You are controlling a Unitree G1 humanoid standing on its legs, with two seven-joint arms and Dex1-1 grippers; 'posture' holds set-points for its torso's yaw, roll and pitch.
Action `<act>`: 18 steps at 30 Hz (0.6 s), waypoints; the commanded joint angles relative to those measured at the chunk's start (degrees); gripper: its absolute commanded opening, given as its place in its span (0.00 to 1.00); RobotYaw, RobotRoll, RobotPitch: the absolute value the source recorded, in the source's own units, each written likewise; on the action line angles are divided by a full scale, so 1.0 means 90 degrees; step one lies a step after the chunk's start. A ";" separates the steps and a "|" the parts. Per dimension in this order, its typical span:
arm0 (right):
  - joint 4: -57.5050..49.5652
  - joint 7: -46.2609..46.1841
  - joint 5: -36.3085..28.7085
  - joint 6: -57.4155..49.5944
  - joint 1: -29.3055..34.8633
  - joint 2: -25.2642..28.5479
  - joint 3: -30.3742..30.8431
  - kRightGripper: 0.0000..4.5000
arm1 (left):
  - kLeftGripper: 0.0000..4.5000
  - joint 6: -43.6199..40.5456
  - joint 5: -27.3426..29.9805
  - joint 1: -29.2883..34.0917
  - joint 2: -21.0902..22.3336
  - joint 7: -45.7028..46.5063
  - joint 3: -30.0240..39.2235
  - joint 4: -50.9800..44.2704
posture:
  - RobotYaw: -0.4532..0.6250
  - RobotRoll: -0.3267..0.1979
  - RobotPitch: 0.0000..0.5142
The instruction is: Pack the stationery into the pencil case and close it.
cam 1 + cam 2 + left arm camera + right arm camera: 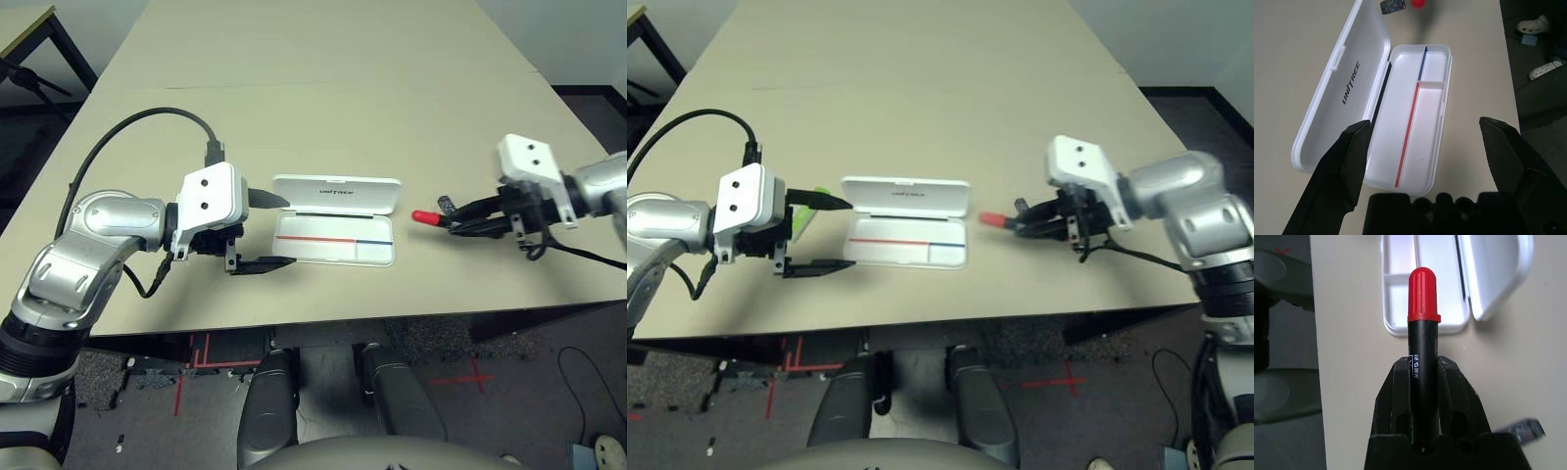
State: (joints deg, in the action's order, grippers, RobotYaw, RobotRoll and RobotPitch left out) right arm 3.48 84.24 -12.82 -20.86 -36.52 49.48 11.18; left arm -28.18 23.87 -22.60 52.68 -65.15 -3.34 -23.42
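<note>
The robot's right gripper should set the marker down in the tray (pixel 336 227) (pixel 1437 258) between the red-and-blue line and the lid.
The white pencil case (pixel 338 251) lies open in the middle of the table, lid (pixel 338 194) folded back, with a red-and-blue line inside the tray. My left gripper (pixel 266 231) stands open at the case's left end, one finger (pixel 269 199) by the lid, the other by the tray's front corner. To the right of the case my right gripper (pixel 453 223) is shut on the marker (pixel 1422 333), a black barrel whose red cap (pixel 423 217) points at the case. A small dark grey piece (pixel 446 204) lies just behind the marker. The light-green bar (pixel 806 211) lies behind my left gripper, partly hidden.
The table's front edge (pixel 323 328) runs close in front of the case. A dark table leg (pixel 39 83) stands at the far left. Bare tabletop (pixel 323 88) stretches behind the case.
</note>
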 commanded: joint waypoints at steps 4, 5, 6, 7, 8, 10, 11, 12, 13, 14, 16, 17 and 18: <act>-0.0029 -0.0133 0.0213 0.0438 -0.0227 -0.0579 0.0409 0.12 | 1.00 0.0012 -0.0118 0.0067 0.0061 -0.0012 -0.0072 0.0012 | 0.40 0.62 0.33; -0.0009 -0.0191 0.0261 0.0522 -0.0245 -0.0692 0.0447 0.12 | 1.00 0.0005 -0.0121 0.0080 0.0057 -0.0001 -0.0069 0.0000 | 0.40 0.62 0.33; 0.0008 -0.0231 0.0302 0.0593 -0.0263 -0.0785 0.0480 0.12 | 1.00 -0.0002 -0.0123 0.0088 0.0055 0.0008 -0.0067 -0.0010 | 0.40 0.62 0.33; 0.0030 -0.0267 0.0336 0.0671 -0.0278 -0.0860 0.0511 0.12 | 1.00 -0.0005 -0.0125 0.0099 0.0054 0.0014 -0.0063 -0.0016 | 0.40 0.62 0.33; 0.0058 -0.0310 0.0379 0.0746 -0.0297 -0.0931 0.0538 0.12 | 1.00 -0.0007 -0.0126 0.0107 0.0055 0.0019 -0.0059 -0.0021 | 0.41 0.62 0.33; 0.0175 -0.0466 0.0534 0.0995 -0.0370 -0.1121 0.0616 0.12 | 1.00 -0.0014 -0.0128 0.0125 0.0059 0.0036 -0.0047 -0.0034 | 0.41 0.62 0.33; 0.0233 -0.0516 0.0598 0.1112 -0.0398 -0.1190 0.0644 0.12 | 1.00 -0.0019 -0.0128 0.0128 0.0060 0.0045 -0.0045 -0.0039 | 0.41 0.62 0.33; 0.0269 -0.0563 0.0645 0.1190 -0.0431 -0.1265 0.0662 0.12 | 1.00 -0.0021 -0.0128 0.0138 0.0063 0.0050 -0.0039 -0.0045 | 0.41 0.62 0.33; 0.0299 -0.0622 0.0661 0.1225 -0.0462 -0.1347 0.0658 0.12 | 1.00 -0.0027 -0.0128 0.0145 0.0062 0.0058 -0.0035 -0.0055 | 0.42 0.62 0.33; 0.0324 -0.0694 0.0683 0.1241 -0.0502 -0.1432 0.0660 0.12 | 1.00 -0.0035 -0.0127 0.0155 0.0062 0.0067 -0.0030 -0.0067 | 0.42 0.62 0.33; 0.0409 -0.0862 0.0739 0.1302 -0.0582 -0.1611 0.0666 0.12 | 1.00 -0.0048 -0.0120 0.0188 0.0067 0.0080 -0.0009 -0.0091 | 0.42 0.62 0.33; 0.0453 -0.0924 0.0781 0.1336 -0.0610 -0.1671 0.0674 0.12 | 1.00 -0.0049 -0.0120 0.0204 0.0069 0.0085 -0.0001 -0.0099 | 0.42 0.62 0.33; 0.0489 -0.1007 0.0822 0.1355 -0.0633 -0.1747 0.0689 0.12 | 1.00 -0.0046 -0.0123 0.0220 0.0072 0.0090 0.0006 -0.0102 | 0.42 0.62 0.33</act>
State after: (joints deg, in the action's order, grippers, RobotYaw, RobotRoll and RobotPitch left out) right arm 7.24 76.23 -6.33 -9.65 -41.53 34.17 17.02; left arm -28.29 23.22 -21.53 52.70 -64.70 -3.30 -23.74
